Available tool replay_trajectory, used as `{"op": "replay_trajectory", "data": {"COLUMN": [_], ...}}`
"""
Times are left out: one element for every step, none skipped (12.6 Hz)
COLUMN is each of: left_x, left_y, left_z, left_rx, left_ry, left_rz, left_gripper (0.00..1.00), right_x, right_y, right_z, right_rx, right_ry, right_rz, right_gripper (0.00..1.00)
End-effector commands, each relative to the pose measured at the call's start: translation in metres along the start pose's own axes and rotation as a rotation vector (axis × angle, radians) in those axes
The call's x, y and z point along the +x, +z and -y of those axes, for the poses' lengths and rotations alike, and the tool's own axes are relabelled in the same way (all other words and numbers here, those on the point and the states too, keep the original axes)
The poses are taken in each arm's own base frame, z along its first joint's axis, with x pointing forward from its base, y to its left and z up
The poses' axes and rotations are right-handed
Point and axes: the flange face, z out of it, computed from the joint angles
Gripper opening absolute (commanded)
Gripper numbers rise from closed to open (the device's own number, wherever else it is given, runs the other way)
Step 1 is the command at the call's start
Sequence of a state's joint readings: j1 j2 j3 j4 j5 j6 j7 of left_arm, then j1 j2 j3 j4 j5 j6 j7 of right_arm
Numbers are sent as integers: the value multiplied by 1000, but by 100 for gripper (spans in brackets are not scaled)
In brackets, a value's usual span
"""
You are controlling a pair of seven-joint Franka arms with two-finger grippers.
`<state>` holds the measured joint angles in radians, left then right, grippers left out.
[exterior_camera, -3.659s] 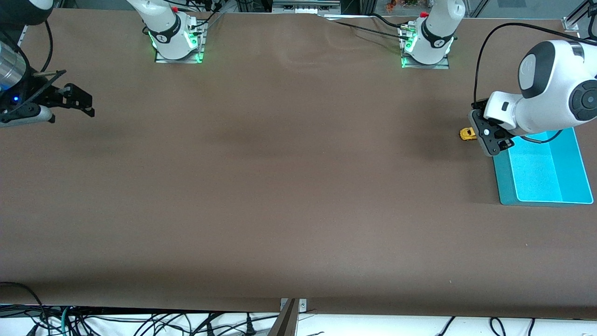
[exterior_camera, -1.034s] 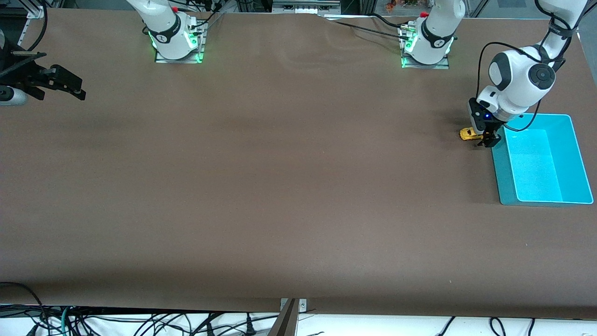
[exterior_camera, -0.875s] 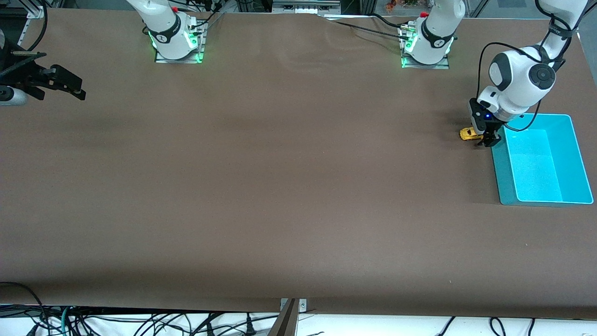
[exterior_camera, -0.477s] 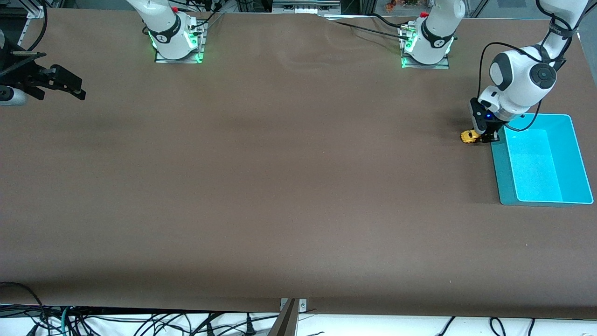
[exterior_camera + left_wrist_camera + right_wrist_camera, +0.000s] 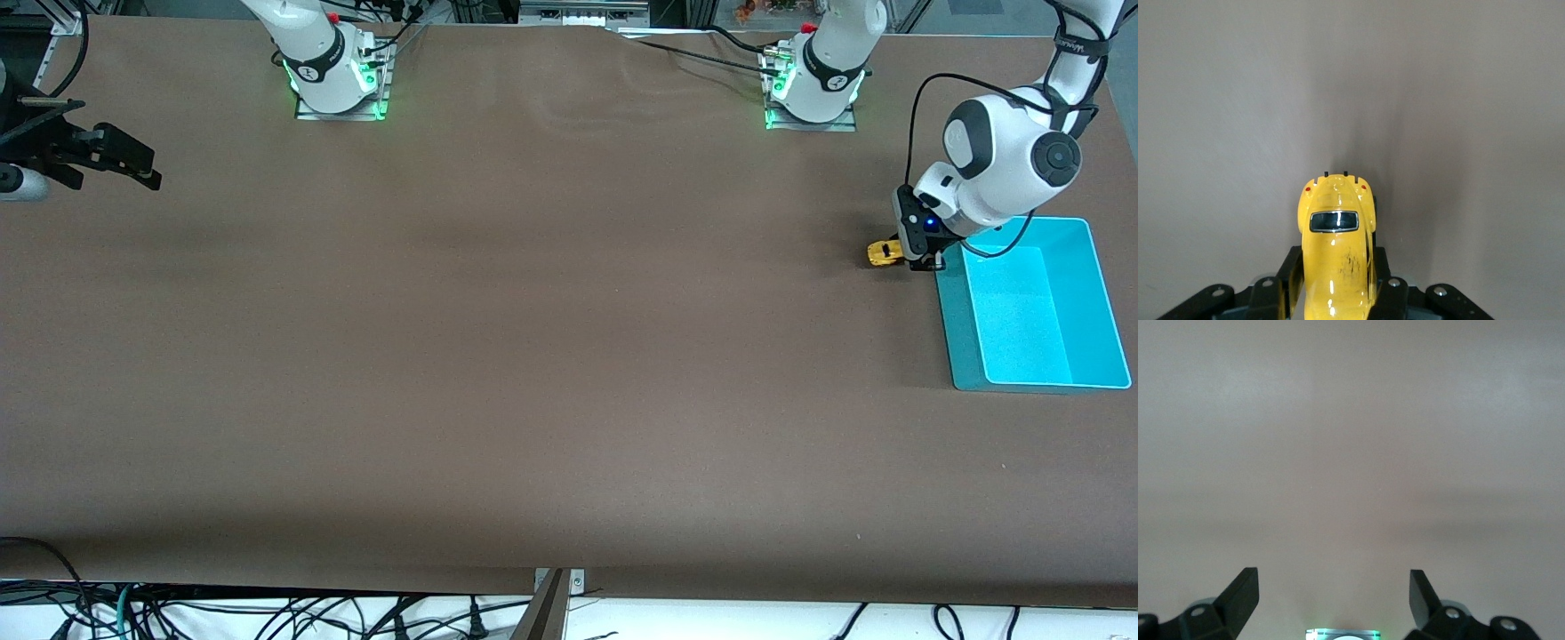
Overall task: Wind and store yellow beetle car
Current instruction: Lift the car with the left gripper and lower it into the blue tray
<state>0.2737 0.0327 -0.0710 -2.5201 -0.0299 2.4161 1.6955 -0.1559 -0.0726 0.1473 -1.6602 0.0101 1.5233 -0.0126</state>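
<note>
Next, my left gripper lets go of the yellow beetle car on the bottom of the teal bin, beside the bin's side (image 5: 995, 304) that faces the open table.
The yellow beetle car (image 5: 883, 253) is a tiny rounded toy beside the teal bin (image 5: 956, 331), at the left arm's end of the table. My left gripper (image 5: 916, 258) is shut on the car's sides, holding it a little above the table surface. In the left wrist view the car (image 5: 1336, 233) sticks out forward from between the black fingers (image 5: 1288, 277), with its dark window showing. My right gripper (image 5: 116, 160) waits open and empty over the right arm's end of the table. In the right wrist view the right gripper (image 5: 1335, 597) has only bare table between its fingers.
The teal bin has nothing in it, and its nearest corner is close to the left gripper. The two arm bases (image 5: 338, 80) (image 5: 813, 84) stand along the table edge farthest from the front camera. Brown table surface (image 5: 533, 311) spreads between the arms.
My left arm came down beside the bin and its gripper shut on the car. The car then shifted slightly toward the right arm's end. The right gripper rose a little.
</note>
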Motion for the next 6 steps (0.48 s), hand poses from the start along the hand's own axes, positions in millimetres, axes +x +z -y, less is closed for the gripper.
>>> {"op": "replay_trajectory", "data": {"left_x": [24,24,20,10,-6,-25], "left_y": [-84,-110,-128,-139,-148,-151], "left_z": [46,62,75,87,98,108], "left_rx": [-31,-43,-54,-68,-69,-75], "left_ry": [46,53,54,56,54,49], "left_rz": [-26,-21,-17,3,36,67], "left_gripper": [6,7,8,8,8,8], "right_x": [1,0,1,1,1,1], "right_y": [-6,-7,-6,-6,-6,-6], "right_z": [-1,-1,-1,-1,-1,-1], "right_rx": [13,13,13,13,13,13], "right_ry": [13,13,13,13,13,13], "right_rz": [8,6,8,8,8,8], "right_gripper": [100,100,100,100,100,100]}}
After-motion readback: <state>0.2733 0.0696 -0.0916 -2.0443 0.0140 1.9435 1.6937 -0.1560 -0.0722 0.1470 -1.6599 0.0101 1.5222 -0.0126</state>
